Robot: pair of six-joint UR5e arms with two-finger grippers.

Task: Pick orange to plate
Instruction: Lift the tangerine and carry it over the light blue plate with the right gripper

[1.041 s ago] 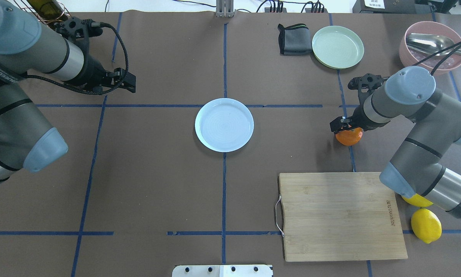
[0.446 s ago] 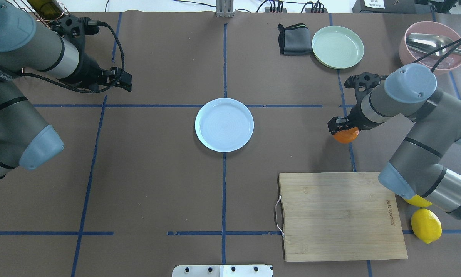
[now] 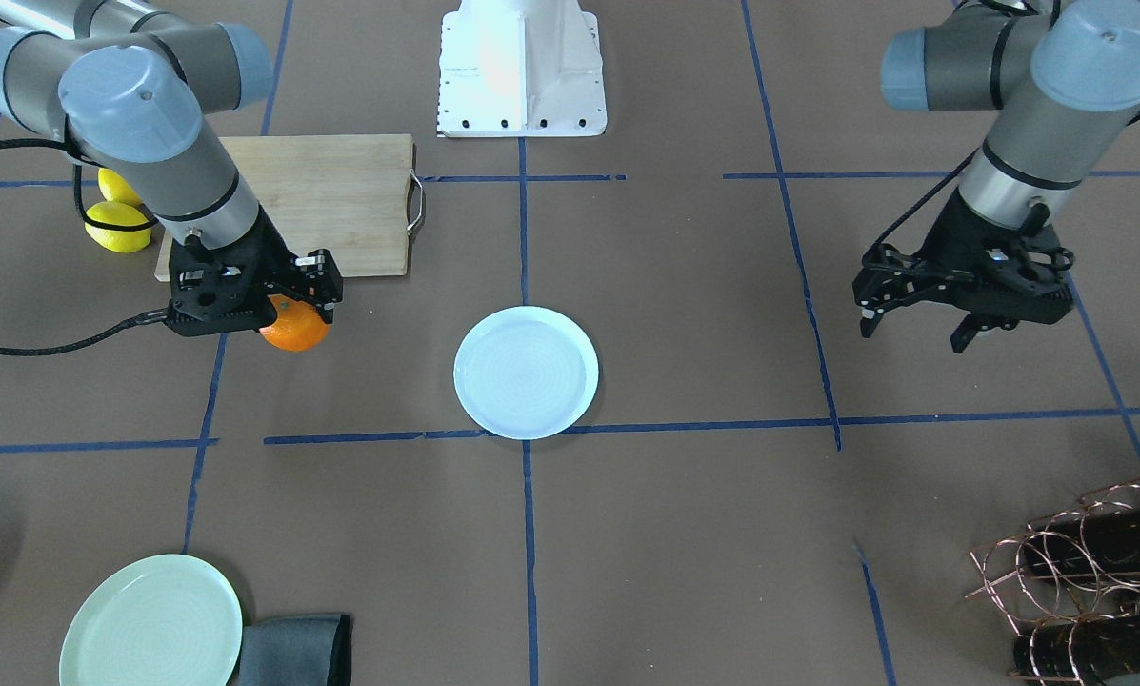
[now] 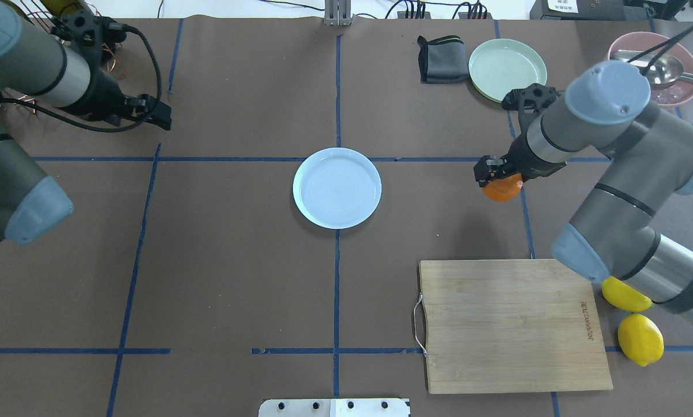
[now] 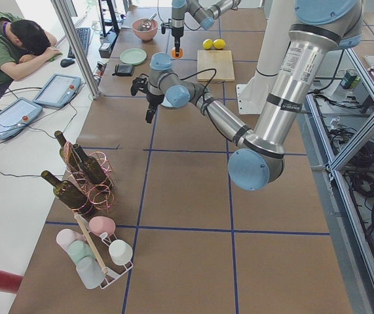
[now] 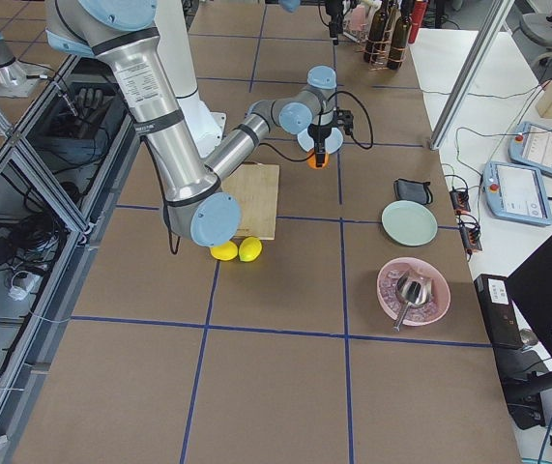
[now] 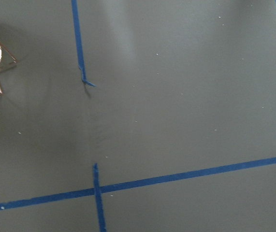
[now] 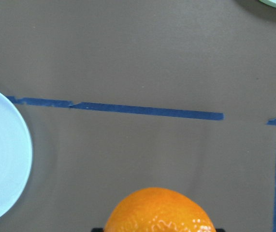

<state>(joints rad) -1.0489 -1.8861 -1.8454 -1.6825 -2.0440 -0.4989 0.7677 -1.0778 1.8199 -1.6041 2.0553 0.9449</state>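
Note:
I have the orange in my right gripper. I will use that gripper to release it near the middle of the pale bluish-white plate [image 3: 520,364].
The orange [image 4: 502,191] hangs above the table, and my right gripper [image 4: 497,176] is shut on it from above. It hovers to the right of the pale bluish-white plate [image 4: 337,187], well apart from it. From the front, the orange [image 3: 295,328] pokes out under the gripper [image 3: 284,307], left of the plate [image 3: 526,372]. In the right wrist view the orange [image 8: 159,211] fills the bottom middle and the plate's rim [image 8: 12,154] shows at the left edge. My left gripper [image 3: 912,332] is open and empty, far off on the other side of the plate.
A wooden cutting board [image 4: 514,324] lies near the robot on the right, with two lemons [image 4: 640,339] beside it. A pale green plate [image 4: 507,69], a dark cloth [image 4: 442,59] and a pink bowl [image 4: 679,90] holding a spoon sit at the far right. A copper bottle rack [image 3: 1084,572] stands at the far left.
My right gripper has carried the orange leftward toward the plate and higher off the table. The left arm has drawn back toward the far left corner.

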